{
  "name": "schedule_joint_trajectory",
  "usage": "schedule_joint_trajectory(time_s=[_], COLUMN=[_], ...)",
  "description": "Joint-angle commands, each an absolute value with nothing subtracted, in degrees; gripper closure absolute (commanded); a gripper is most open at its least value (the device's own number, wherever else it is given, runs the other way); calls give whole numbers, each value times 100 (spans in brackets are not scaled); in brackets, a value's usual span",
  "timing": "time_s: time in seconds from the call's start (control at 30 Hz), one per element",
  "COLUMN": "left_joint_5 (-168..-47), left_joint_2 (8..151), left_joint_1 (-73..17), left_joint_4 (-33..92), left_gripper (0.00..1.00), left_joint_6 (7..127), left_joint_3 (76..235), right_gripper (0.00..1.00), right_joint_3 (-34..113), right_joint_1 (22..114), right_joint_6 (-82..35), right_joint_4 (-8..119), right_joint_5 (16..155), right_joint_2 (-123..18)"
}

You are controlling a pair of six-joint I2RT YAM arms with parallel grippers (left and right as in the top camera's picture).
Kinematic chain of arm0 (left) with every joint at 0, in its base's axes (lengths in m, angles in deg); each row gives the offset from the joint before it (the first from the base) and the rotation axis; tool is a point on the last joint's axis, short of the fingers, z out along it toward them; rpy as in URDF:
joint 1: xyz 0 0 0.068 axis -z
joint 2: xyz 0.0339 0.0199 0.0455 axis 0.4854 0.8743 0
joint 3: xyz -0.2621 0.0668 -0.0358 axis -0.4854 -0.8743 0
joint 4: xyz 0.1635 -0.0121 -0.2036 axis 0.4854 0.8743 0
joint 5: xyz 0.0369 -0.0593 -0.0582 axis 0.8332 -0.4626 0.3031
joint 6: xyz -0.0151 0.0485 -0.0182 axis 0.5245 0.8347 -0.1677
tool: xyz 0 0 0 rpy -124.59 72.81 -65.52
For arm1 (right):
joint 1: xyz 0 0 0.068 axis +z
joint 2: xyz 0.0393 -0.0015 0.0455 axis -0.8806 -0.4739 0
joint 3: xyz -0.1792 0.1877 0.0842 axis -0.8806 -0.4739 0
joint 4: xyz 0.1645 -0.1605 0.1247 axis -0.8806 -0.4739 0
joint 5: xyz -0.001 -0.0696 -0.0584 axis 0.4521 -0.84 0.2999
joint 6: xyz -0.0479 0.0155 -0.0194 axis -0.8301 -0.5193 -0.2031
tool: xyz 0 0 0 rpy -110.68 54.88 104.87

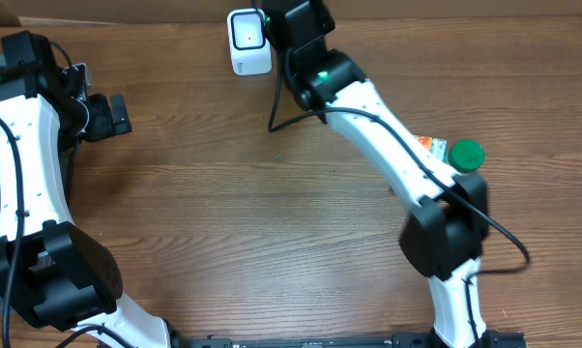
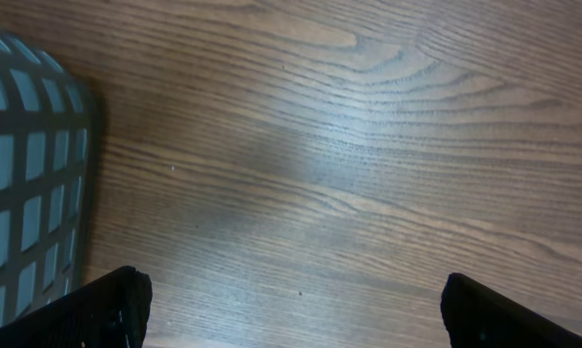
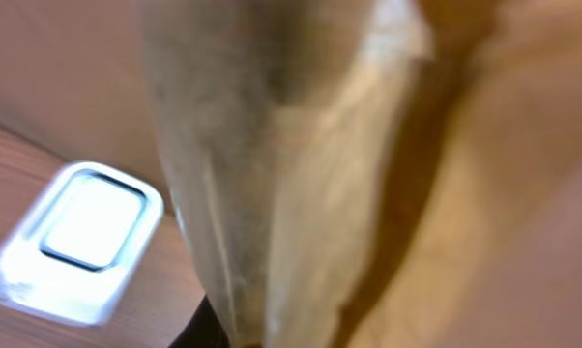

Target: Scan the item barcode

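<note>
The robot's right gripper should release the item on the wood (image 1: 383, 167) beside the orange packet, away from the green-capped thing.
My right gripper (image 1: 272, 23) reaches to the back of the table, right beside the white barcode scanner (image 1: 247, 41), whose window glows. In the right wrist view this gripper (image 3: 262, 333) is shut on the item (image 3: 272, 164), a flat pale tan packet that fills the middle of the frame. The scanner (image 3: 78, 242) lies just left of it and below. From overhead the item is hidden under the gripper. My left gripper (image 1: 117, 114) stands open at the far left over bare wood. Its fingertips (image 2: 117, 304) are wide apart with nothing between them.
A grey mesh basket (image 2: 20, 193) sits at the table's left edge, beside the left gripper. A green-capped thing (image 1: 466, 154) and an orange packet (image 1: 428, 144) lie at the right, partly under the right arm. A black cable (image 1: 276, 106) trails near the scanner.
</note>
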State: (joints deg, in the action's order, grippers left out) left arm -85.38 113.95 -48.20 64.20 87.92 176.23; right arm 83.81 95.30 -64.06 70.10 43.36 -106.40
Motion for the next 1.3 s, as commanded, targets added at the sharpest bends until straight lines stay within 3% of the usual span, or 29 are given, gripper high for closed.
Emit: schedule_joint_trajectory(time_s=[0.0,0.27,1.27], left_joint_5=[-8523,-8523,-8523], left_joint_2=[11305,11305,11305], left_joint_1=[-4804,-4804,-4804], left_joint_4=[6418,6420,6418], left_gripper=[0,1,1], left_joint_6=[8860,8860,8860], left_joint_3=[17750,17750,17750], right_gripper=[96,96,96], right_joint_3=[8451,8446,8444], right_joint_1=[9503,9514,9746], right_joint_6=[-7929,-9033,-8967], right_joint_4=[7810,8392,9008], right_joint_5=[3619,3621,3326], right_joint_2=[-11020,-11879,-12297])
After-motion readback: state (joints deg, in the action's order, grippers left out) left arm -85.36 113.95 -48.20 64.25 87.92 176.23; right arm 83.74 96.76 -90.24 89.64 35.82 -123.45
